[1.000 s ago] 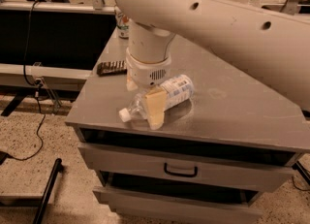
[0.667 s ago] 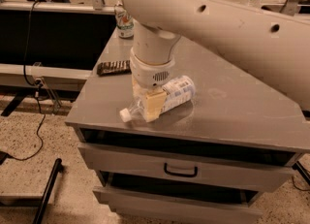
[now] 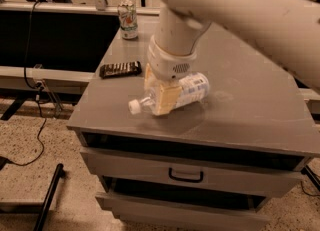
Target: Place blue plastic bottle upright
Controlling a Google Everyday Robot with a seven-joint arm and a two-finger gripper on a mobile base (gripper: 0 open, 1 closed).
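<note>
Next, I let go of the clear plastic bottle with my gripper so it is upright on the grey cabinet top above the black drawer handle point(image 3: 177, 113).
The clear plastic bottle point(image 3: 192, 89) is held on its side, just above the grey cabinet top point(image 3: 250, 110). Its white cap point(image 3: 134, 106) points left toward the front edge, and its blue-and-white label faces up and to the right. My gripper point(image 3: 157, 95) comes down from above and is shut across the bottle's shoulder, just behind the neck. One tan finger pad point(image 3: 165, 99) covers the bottle's near side and the other sits behind it. The big white arm point(image 3: 235, 10) fills the upper right.
A green-and-white soda can point(image 3: 128, 19) stands upright at the back left of the top. A dark flat remote-like object point(image 3: 120, 68) lies near the left edge. A drawer with a black handle point(image 3: 186, 176) sits below. Cables run over the floor at the left.
The gripper has closed across the bottle's shoulder. The bottle's cap end has shifted slightly back from the front edge.
</note>
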